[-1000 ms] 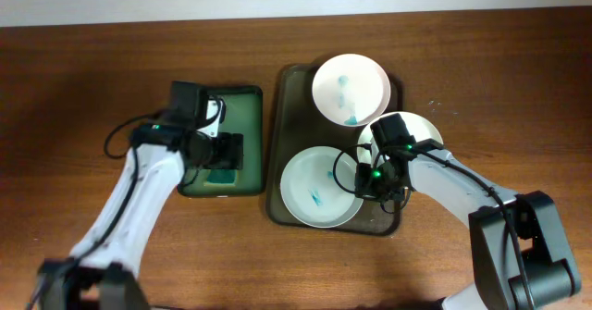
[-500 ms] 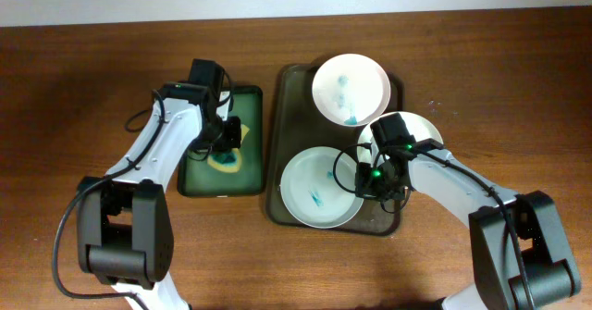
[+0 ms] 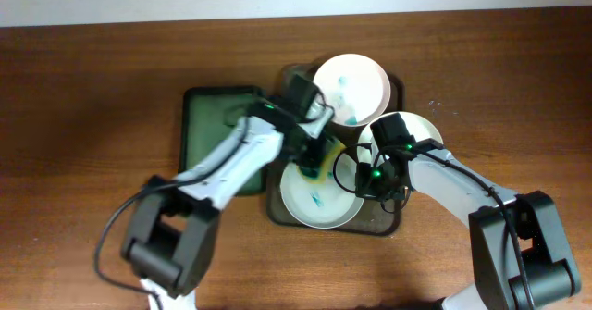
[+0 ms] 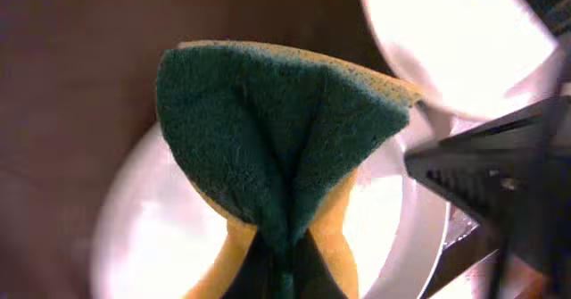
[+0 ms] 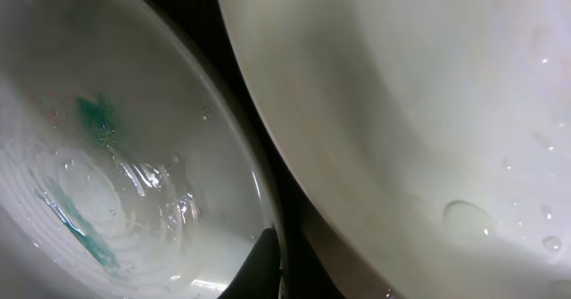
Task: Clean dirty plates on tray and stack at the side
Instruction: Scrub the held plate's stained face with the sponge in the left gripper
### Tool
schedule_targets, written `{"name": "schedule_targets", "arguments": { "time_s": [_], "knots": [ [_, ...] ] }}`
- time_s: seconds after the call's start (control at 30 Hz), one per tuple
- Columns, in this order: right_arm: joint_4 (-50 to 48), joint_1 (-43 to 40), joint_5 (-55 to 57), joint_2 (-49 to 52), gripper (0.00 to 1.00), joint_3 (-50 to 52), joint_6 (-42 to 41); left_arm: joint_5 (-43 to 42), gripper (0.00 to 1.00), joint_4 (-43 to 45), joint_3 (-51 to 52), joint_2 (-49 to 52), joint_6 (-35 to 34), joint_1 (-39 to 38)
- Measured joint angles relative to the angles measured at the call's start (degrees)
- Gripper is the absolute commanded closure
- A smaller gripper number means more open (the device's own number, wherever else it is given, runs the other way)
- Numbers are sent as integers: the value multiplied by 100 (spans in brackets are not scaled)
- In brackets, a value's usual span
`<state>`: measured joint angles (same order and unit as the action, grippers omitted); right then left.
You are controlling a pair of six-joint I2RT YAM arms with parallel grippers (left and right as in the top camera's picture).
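Observation:
The robot's left gripper should set the green and yellow sponge, now over the front plate's far rim, down near the middle of the green tray [image 3: 229, 149].
A dark tray [image 3: 277, 176] holds three white plates. The front plate [image 3: 310, 204] has teal smears, and so does the back plate [image 3: 350, 86]. The right plate [image 3: 421, 127] looks wet and unstained in the right wrist view [image 5: 428, 112]. My left gripper [image 3: 311, 145] is shut on a folded green and yellow sponge [image 3: 315, 158], which hangs over the front plate's far rim. The left wrist view shows the sponge [image 4: 277, 129] pinched at its base by the gripper [image 4: 285, 281]. My right gripper [image 3: 363, 177] is shut on the front plate's right rim [image 5: 268, 219].
A green tray [image 3: 217, 139] lies on the wooden table left of the dark tray, with my left arm crossing above its lower right. The right plate overlaps the dark tray's right edge. Both arms crowd the tray's middle.
My left gripper shut on the sponge in the green tray, then swung right with it to above the front plate. The right arm has not moved.

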<state>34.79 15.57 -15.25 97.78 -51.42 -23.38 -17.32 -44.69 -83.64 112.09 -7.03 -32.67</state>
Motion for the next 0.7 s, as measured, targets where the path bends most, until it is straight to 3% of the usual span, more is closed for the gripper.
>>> {"name": "schedule_targets", "arguments": {
  "time_s": [0.2, 0.5, 0.7],
  "knots": [
    [13, -7, 74, -4, 95, -2, -2, -63, 100, 44, -151, 903, -866, -407],
    [46, -22, 101, -13, 94, -2, 0, -1172, 100, -367, -247, 1086, -772, -490],
    [46, -22, 103, -13, 95, -2, 2, -1027, 100, -754, -297, 1104, -756, -570]
  ]
}}
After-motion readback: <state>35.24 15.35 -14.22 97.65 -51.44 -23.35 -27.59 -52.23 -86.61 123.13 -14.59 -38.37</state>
